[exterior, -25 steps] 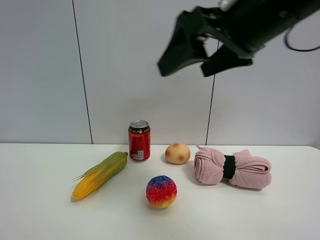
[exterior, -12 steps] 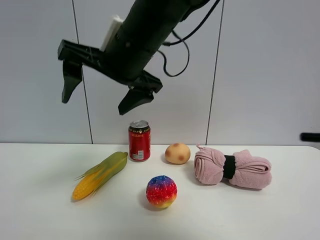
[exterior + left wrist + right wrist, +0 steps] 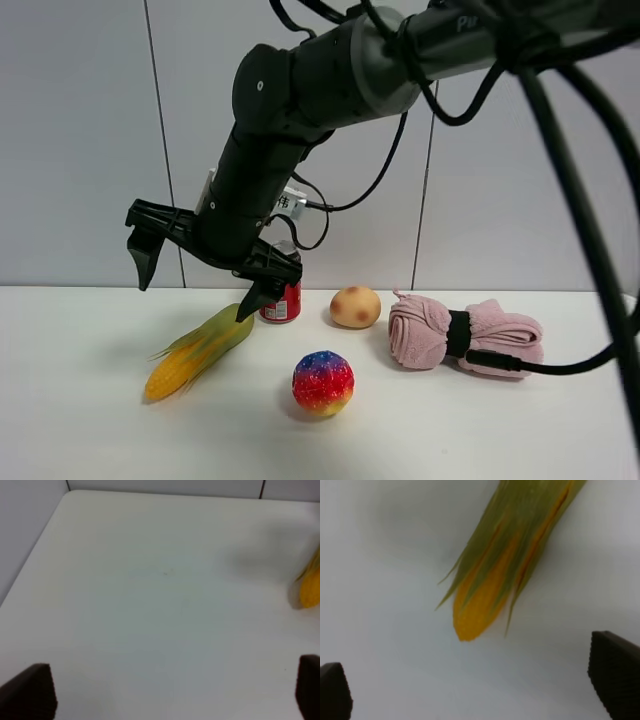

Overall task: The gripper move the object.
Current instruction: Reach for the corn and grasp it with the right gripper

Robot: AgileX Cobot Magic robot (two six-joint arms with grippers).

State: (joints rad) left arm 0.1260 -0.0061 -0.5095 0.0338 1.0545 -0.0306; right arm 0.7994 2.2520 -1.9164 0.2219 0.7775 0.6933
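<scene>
Next, I close my right gripper on the green husk (image 3: 209,342) (image 3: 514,534) of the toy corn cob, where the yellow kernels start to show.
The toy corn cob (image 3: 200,350), yellow kernels in a green husk, lies on the white table (image 3: 90,430) at the left. It also shows in the right wrist view (image 3: 505,565) and at the edge of the left wrist view (image 3: 310,587). My right gripper (image 3: 200,280), a black claw on a thick dark arm that reaches across from the upper right, hangs open just above the corn, with one prong on each side of it. In its wrist view the right gripper (image 3: 475,680) is open and empty. My left gripper (image 3: 170,695) is open over bare table and is out of the exterior high view.
A red can (image 3: 281,298) stands behind the corn, partly hidden by the claw. A tan potato (image 3: 355,306), a rainbow ball (image 3: 322,382) and a rolled pink towel (image 3: 465,335) lie to the right. A black cable (image 3: 520,365) hangs from the right arm in front of the towel.
The right arm has swung from the upper right to the left and come down, so the open claw now hangs just over the corn. The objects have not moved.
</scene>
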